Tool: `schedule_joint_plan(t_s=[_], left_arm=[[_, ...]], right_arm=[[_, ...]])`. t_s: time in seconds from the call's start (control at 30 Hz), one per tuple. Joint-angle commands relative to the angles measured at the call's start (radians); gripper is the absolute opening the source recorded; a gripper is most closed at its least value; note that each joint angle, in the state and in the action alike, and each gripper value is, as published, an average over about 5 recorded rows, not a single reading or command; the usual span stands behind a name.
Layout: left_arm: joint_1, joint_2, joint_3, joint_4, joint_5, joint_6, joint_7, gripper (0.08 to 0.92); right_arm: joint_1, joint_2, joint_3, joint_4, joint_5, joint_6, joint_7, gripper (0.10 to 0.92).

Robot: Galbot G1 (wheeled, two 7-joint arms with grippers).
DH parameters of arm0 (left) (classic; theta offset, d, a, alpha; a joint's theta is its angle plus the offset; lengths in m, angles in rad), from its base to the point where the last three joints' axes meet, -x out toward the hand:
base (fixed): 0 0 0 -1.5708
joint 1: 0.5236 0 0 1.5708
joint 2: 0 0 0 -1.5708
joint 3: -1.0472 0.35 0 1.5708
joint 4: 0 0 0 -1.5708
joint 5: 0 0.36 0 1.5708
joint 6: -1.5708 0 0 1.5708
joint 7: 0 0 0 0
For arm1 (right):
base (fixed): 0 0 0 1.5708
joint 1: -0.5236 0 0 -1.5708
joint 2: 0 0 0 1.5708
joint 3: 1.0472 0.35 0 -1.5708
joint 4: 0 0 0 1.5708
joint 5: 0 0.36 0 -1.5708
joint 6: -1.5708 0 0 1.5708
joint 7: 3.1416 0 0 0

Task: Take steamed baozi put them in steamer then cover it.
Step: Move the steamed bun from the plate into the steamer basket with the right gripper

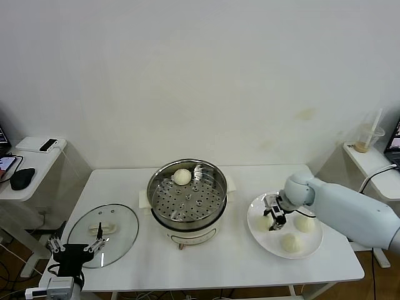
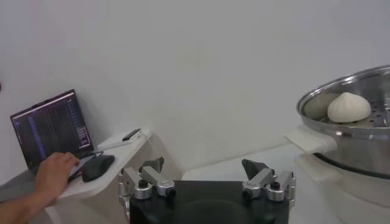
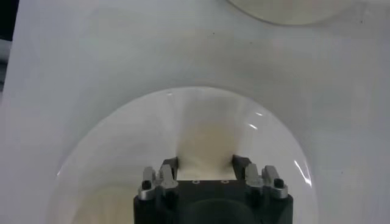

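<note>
My right gripper should release the baozi on the perforated tray (image 1: 166,195), near the steamer's rim facing the cover. The baozi is now down at the white plate.
The steamer (image 1: 152,189) stands mid-table with one steamed baozi (image 1: 182,177) on its perforated tray; the left wrist view shows that baozi (image 2: 348,107) inside the steamer (image 2: 353,152) too. On the white plate (image 1: 312,247) lie two free baozi (image 1: 304,223) (image 1: 289,242) and a third (image 1: 265,221). My right gripper (image 1: 274,219) is shut on that third baozi (image 3: 206,143), down at the plate (image 3: 109,158), fingers (image 3: 240,162) pressed on its sides. The cover (image 1: 122,232) lies flat at front left. My left gripper (image 1: 78,245) (image 2: 207,167) hangs open beside it.
A side table on the left holds a phone and a mouse (image 1: 22,178). The left wrist view shows a laptop (image 2: 52,128) with a person's hand (image 2: 52,173) there. A drink cup (image 1: 369,137) stands on a shelf at the right.
</note>
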State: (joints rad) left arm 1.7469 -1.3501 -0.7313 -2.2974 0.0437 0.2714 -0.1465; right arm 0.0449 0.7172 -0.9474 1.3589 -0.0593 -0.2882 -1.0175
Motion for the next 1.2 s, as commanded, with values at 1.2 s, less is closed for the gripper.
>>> schedule_joint_plan(t_s=[1.2], left_arm=[[-0.018,0.008,-0.002,-0.012,0.002,-0.001,0.001,0.823]], right_arm=[[0.522,0.548,-0.228,-0.043,0.594,-0.241,0.149,0.577]])
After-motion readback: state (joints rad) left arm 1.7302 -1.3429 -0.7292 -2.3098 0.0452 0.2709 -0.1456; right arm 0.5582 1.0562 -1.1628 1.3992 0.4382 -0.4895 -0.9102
